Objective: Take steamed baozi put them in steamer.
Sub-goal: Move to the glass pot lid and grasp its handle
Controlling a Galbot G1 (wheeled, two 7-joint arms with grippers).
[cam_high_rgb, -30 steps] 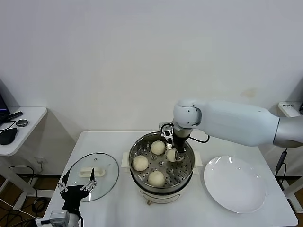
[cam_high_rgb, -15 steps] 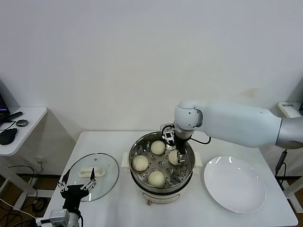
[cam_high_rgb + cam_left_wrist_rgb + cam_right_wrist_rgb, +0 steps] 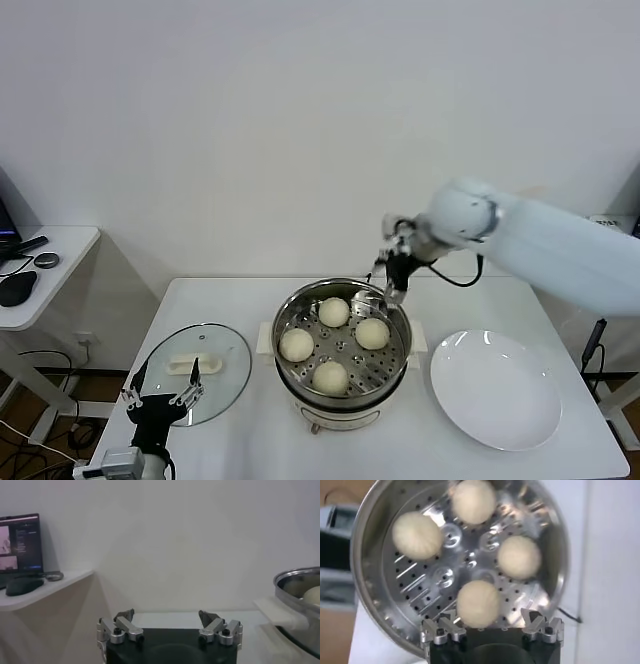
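I'll close my left gripper on the glass lid's handle [image 3: 184, 364] next, since baozi already lie in the steamer.
The steamer [image 3: 350, 397] stands at the table's middle on its cream base. Four baozi lie in its basket, at the back [image 3: 333, 312], right [image 3: 372, 333], left [image 3: 296, 344] and front [image 3: 330, 376]. My right gripper [image 3: 392, 285] is open and empty, raised above the steamer's back right rim. Its wrist view looks down into the steamer [image 3: 367, 565], with my right gripper [image 3: 490, 619] above the nearest baozi [image 3: 478, 603] and apart from it. My left gripper [image 3: 160, 400] is open and parked well above the table at the front left.
A flat white plate [image 3: 495, 390] lies to the steamer's right, with nothing on it. The glass lid [image 3: 215, 350] lies to its left, under my left gripper [image 3: 166, 616]. A side table [image 3: 60, 250] with a laptop stands at the far left.
My right gripper let go of the baozi at the basket's right, then rose and drew back out of the steamer. That baozi stays in the basket. The left arm has not moved.
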